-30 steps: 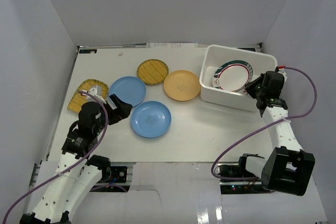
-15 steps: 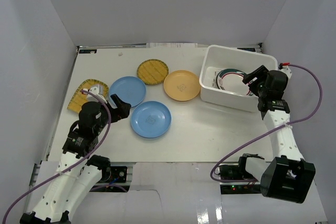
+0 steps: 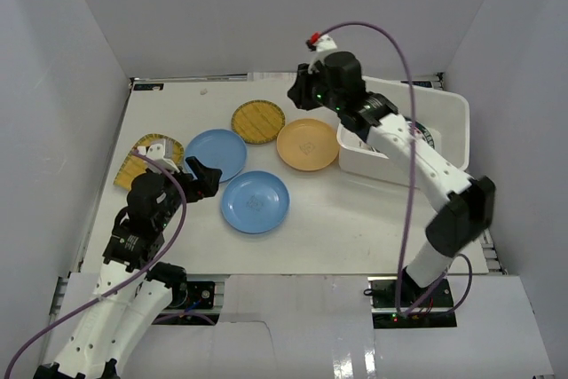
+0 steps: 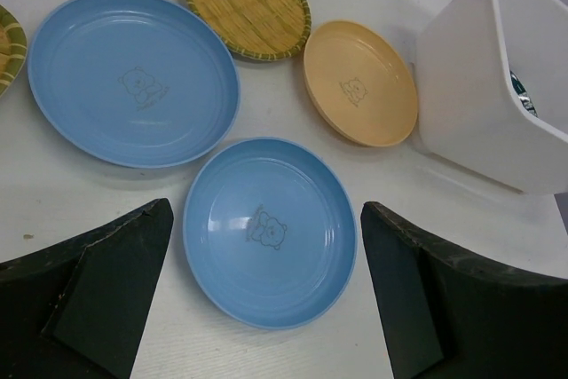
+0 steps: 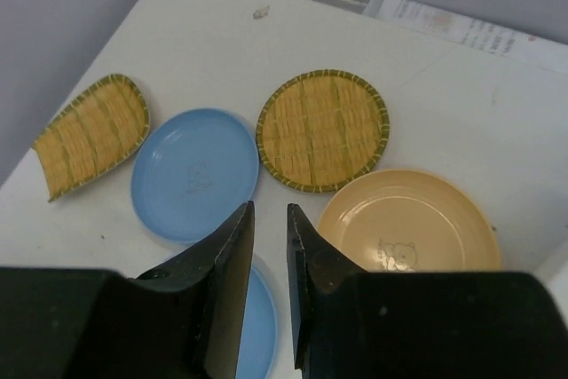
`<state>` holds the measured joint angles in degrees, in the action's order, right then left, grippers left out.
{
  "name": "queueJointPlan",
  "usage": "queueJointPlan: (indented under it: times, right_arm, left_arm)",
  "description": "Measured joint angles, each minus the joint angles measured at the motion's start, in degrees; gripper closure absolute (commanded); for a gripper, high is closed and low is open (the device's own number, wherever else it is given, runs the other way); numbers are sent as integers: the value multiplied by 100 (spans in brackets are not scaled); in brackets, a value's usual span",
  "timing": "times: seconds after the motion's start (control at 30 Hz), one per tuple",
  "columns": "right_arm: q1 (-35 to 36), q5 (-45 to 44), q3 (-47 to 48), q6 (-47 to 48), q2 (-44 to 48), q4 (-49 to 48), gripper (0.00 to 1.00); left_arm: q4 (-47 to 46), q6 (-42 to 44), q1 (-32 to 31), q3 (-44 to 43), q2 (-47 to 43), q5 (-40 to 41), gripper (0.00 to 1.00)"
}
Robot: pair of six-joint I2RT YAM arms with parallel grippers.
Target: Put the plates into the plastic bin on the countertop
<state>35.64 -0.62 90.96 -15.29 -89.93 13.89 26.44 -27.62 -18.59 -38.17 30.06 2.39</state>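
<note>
My left gripper should grab the fan-shaped striped plate's green-bound long side, the one nearer my base, not the straight edge (image 3: 123,169) that faces the nearby grey wall.
Five plates lie on the white countertop (image 3: 337,228): a fan-shaped striped one (image 3: 142,161), a round striped one (image 3: 258,121), an orange-yellow one (image 3: 307,144) and two light blue ones (image 3: 216,153) (image 3: 255,201). The white plastic bin (image 3: 390,169) stands at the right, and a patterned rim (image 3: 429,138) shows inside it behind my right arm. My left gripper (image 3: 202,177) is open and empty, well above the table and pointing towards the near blue plate (image 4: 266,228). My right gripper (image 3: 300,95) hangs above the round striped plate (image 5: 321,129), its jaws nearly together with nothing between them.
Pale grey walls close in the table on the left, back and right. The right arm stretches across the bin's left part. The bin's near wall (image 4: 470,104) stands right of the orange-yellow plate (image 4: 359,82) in the left wrist view.
My right gripper has let the patterned plate drop into the bin, then swung left out of the bin to above the round striped plate. The left gripper has barely moved.
</note>
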Motion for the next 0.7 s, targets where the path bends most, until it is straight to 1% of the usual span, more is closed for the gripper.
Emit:
queueJointPlan:
  times: [0.03,0.17,0.23,0.27,0.37,0.43,0.5,0.7]
  right_arm:
    - [81,-17,321,107,-420,122,73]
    - [236,-144,1899,380,-2369,693,59]
    - [240,-315,2623,474,-3233,999,48]
    - [234,-396,2990,518,-3633,1073,40]
    - [168,-522,3836,551,-4544,1163,28]
    - [68,-509,3991,509,-4863,1132,24]
    - [-83,-448,3932,461,-5005,1067,19]
    - [-544,-96,3884,365,-5300,713,18]
  left_arm:
    - [2,2,0,15,-7,-26,2]
    - [4,22,0,33,-7,-129,2]
    - [4,24,0,33,-2,-216,2]
    - [4,28,0,33,0,-254,2]
    - [4,48,0,33,22,-352,2]
    - [2,63,0,33,46,-411,2]
    - [0,68,0,33,87,-481,2]
    - [-76,85,0,33,326,-636,2]
